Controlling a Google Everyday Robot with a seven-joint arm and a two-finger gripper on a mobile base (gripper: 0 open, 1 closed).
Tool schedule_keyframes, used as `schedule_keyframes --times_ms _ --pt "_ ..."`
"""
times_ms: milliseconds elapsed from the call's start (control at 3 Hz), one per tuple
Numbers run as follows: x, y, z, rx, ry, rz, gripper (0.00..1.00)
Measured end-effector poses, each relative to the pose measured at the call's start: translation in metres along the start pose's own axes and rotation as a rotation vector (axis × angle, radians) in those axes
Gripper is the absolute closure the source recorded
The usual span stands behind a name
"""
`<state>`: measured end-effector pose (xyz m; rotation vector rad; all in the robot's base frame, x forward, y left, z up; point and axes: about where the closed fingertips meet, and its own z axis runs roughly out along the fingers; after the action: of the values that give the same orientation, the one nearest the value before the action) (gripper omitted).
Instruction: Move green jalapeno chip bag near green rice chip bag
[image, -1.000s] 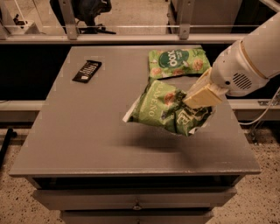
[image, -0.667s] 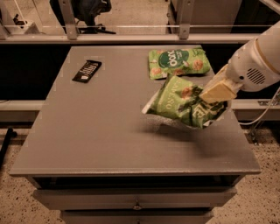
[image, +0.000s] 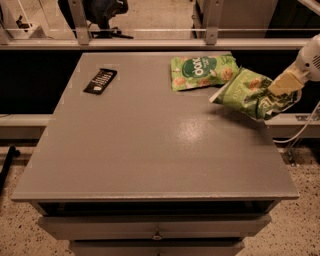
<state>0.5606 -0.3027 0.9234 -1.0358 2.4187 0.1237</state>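
Observation:
My gripper needs to let go of the green jalapeno chip bag against the green rice chip bag's end (image: 228, 74) that is nearest the white arm.
The green jalapeno chip bag (image: 247, 92) is a crinkly light-green bag with white edges, held at the right edge of the grey table (image: 150, 145), tilted, its white corner close to the tabletop. My gripper (image: 281, 86) is shut on its right part, with the white arm reaching in from the right. The green rice chip bag (image: 202, 71), bright green with a dark round logo and chip pictures, lies flat at the table's far right, just left of and behind the held bag. The two bags nearly touch.
A black rectangular bar (image: 100, 81) lies at the far left of the table. A drawer front (image: 155, 227) sits below the near edge. A rail (image: 150, 44) runs behind the table. A cable (image: 300, 132) hangs at the right.
My gripper has carried the jalapeno bag to the right and farther back, from mid-right of the table to its right edge beside the rice chip bag.

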Motion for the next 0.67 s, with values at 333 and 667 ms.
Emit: schedule_keyframes --times_ms 333,667 --pt "-0.002 -0.052 0.008 0.057 0.010 0.086 1.00" --pt "-0.009 -0.077 0.029 0.070 0.003 0.147 1.00"
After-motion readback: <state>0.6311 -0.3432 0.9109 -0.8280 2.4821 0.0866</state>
